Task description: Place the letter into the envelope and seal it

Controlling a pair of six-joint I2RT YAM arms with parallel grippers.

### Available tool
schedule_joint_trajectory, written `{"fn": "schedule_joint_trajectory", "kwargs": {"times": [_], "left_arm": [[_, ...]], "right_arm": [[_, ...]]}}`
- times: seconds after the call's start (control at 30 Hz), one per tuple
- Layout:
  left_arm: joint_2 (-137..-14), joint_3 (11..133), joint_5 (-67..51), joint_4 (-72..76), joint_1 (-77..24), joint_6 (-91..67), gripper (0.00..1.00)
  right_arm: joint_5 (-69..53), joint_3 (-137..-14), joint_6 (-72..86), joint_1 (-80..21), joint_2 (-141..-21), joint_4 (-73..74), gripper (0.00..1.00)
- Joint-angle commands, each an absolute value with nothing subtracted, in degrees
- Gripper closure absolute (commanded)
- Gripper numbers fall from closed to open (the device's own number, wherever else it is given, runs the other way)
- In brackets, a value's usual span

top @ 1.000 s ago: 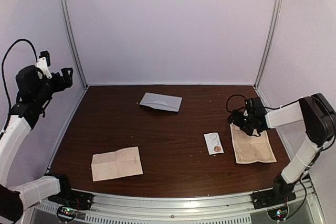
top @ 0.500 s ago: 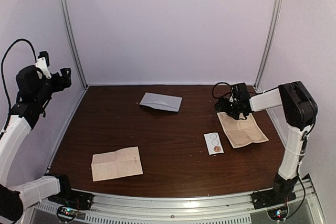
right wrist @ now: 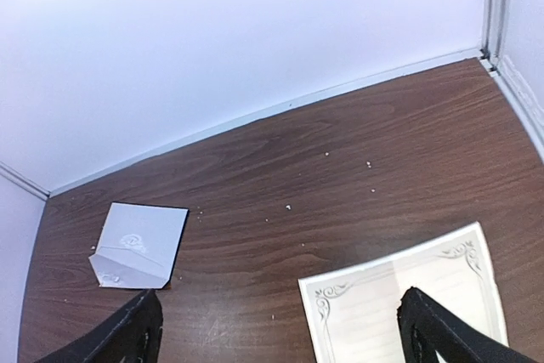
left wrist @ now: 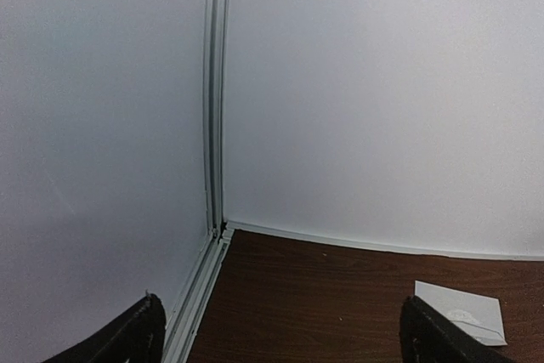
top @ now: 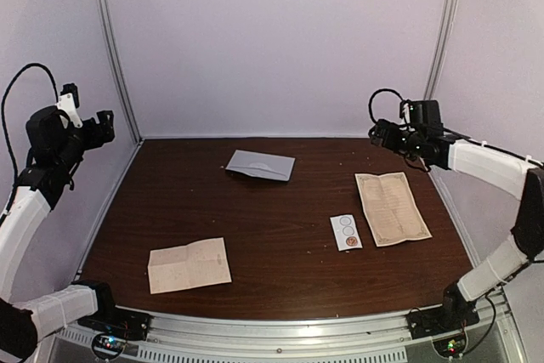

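Observation:
The robot's right gripper will next move to the cream letter's near edge (top: 403,241), opposite the back of the table, and close there.
The pale grey envelope (top: 260,165) lies flat at the back middle of the table. It shows in the right wrist view (right wrist: 136,248), and nearly all of it in the left wrist view (left wrist: 463,312). A cream letter with an ornate border (top: 391,207) lies flat at the right, also in the right wrist view (right wrist: 408,312). My right gripper (top: 378,133) hangs open and empty, high above the table behind the letter, with nothing between its jaws (right wrist: 280,346). My left gripper (top: 109,121) is open and empty, raised by the left wall (left wrist: 285,346).
A creased tan sheet (top: 189,265) lies at the front left. A small white sticker strip with circles (top: 346,232) lies just left of the letter. White walls and metal posts (top: 115,48) enclose the brown table (top: 255,218).
My right gripper dragged the letter back and to the left, let it go, and rose to the back right. The left arm has barely moved.

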State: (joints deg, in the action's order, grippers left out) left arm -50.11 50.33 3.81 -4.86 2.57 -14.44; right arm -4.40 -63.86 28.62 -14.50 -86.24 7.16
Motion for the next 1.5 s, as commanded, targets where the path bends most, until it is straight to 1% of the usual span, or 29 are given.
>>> {"fn": "schedule_joint_trajectory", "kwargs": {"times": [0.0,0.17,0.23,0.33,0.47,0.6,0.83,1.0,1.17,1.47], "left_arm": [[-50.0,49.76,3.49,-3.61,2.59,-13.98,0.02],[-49.99,49.81,2.62,-3.61,2.61,-14.47,0.02],[-49.86,49.77,2.35,-3.64,2.58,-14.67,0.02],[-49.62,49.83,2.17,-3.61,2.63,-14.83,0.02],[-49.4,49.8,1.81,-3.62,2.63,-14.98,0.02],[-48.89,49.67,1.62,-3.58,2.64,-15.07,0.02],[-48.56,49.69,1.34,-3.58,2.58,-15.16,0.02],[-48.49,49.69,1.3,-3.56,2.63,-15.18,0.02],[-48.6,49.68,1.17,-3.46,2.62,-15.22,0.02],[-48.82,49.7,0.66,-3.35,2.56,-15.53,0.02]], "right_arm": [[-0.76,-51.86,31.76,-14.11,-72.97,13.45,0.02],[-2.99,-37.7,39.7,-13.67,-57.78,16.89,0.02],[-3.04,-34.33,40.91,-13.33,-52.61,18.02,0.02],[-0.61,-31.35,41.96,-11.24,-48.44,20.44,0.0],[-4.62,-26.9,45.29,-6.93,-47.69,18.28,0.01],[-7.32,-22.36,47.12,-4.95,-49.32,14.07,0.02],[-13.55,-18.45,49.02,-4.43,-56.49,5.49,0.06],[-15.68,-16.99,51.55,-4.47,-58.72,4.2,0.08],[-15.33,-14.24,56.07,-4.54,-55.92,4.2,0.08],[-15.47,-10.07,64.41,-4.55,-45.9,5.21,0.1]]}}
